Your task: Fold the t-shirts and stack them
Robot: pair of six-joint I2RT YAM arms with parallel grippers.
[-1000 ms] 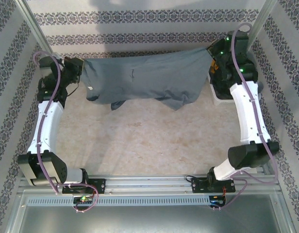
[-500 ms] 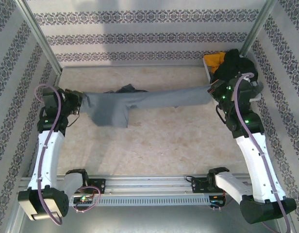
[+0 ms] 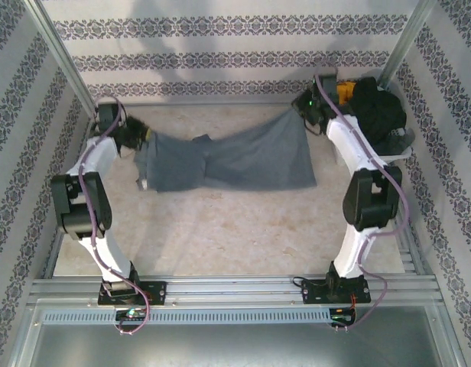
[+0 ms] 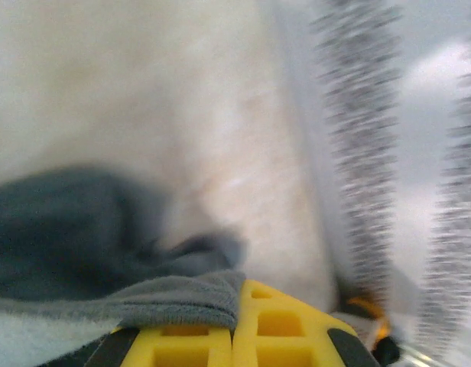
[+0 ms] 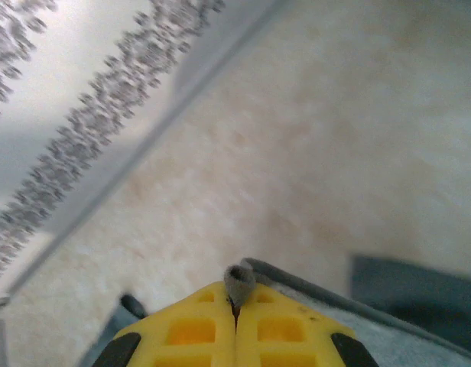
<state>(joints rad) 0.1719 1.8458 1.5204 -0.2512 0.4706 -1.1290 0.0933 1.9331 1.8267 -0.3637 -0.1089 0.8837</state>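
Observation:
My right gripper should lay the blue-grey t-shirt's corner on the beige table (image 3: 323, 174) by the white tray's near corner. The t-shirt now hangs stretched over the table's far half.
A slate blue-grey t-shirt (image 3: 235, 160) hangs stretched between my two grippers over the far half of the table, its lower part lying on the surface. My left gripper (image 3: 141, 140) is shut on its left edge, and grey cloth (image 4: 144, 302) drapes over the yellow left finger (image 4: 182, 340). My right gripper (image 3: 306, 108) is shut on the shirt's right corner, a pinch of grey cloth (image 5: 238, 283) sticking out between the yellow fingertips (image 5: 281, 325). A black t-shirt (image 3: 377, 107) and a mustard yellow t-shirt (image 3: 344, 92) lie piled at the far right.
A white tray (image 3: 400, 149) at the far right holds the black and yellow shirts, close behind the right arm. Patterned walls enclose the table on three sides, with metal posts (image 3: 63, 57) at the far corners. The beige table (image 3: 220, 229) lies bare in front of the shirt.
Both arms have come down over the far side of the table, carrying the blue-grey shirt with them. The shirt has dropped lower and now sags onto the surface.

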